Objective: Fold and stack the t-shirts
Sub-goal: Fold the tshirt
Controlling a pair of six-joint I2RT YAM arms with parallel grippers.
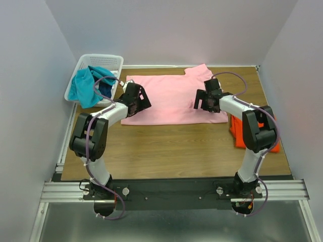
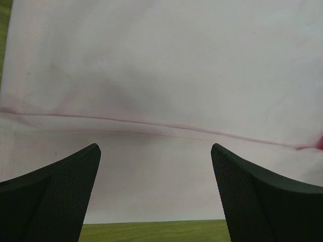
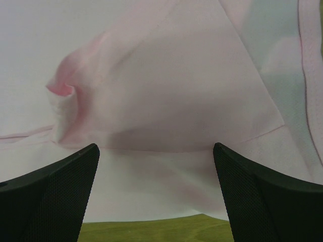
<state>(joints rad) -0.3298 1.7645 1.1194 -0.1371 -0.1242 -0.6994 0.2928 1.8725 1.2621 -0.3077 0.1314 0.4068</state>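
Observation:
The robot's left gripper needs to next help drag the light pink t-shirt toward the robot's base; it's too early to move to the far corner [image 1: 128, 77], the one nearest the white basket, and close there.
A light pink t-shirt [image 1: 171, 98] lies spread flat across the far middle of the table. My left gripper [image 1: 143, 100] hovers over its left part, open and empty; the left wrist view shows the pink cloth [image 2: 161, 75] with a seam line between the spread fingers [image 2: 55, 196]. My right gripper [image 1: 204, 103] hovers over its right part, open and empty; the right wrist view shows folded layers of the pink cloth [image 3: 166, 101] and a small pucker at left. A bright orange t-shirt [image 1: 237, 130] lies at the right edge, partly hidden by the right arm.
A white basket [image 1: 112, 63] stands at the far left corner with a teal garment [image 1: 86, 88] hanging over its rim and a dark blue one [image 1: 105, 89] inside. Bare wooden table [image 1: 166, 148] stretches in front of the pink shirt. Grey walls close in on three sides.

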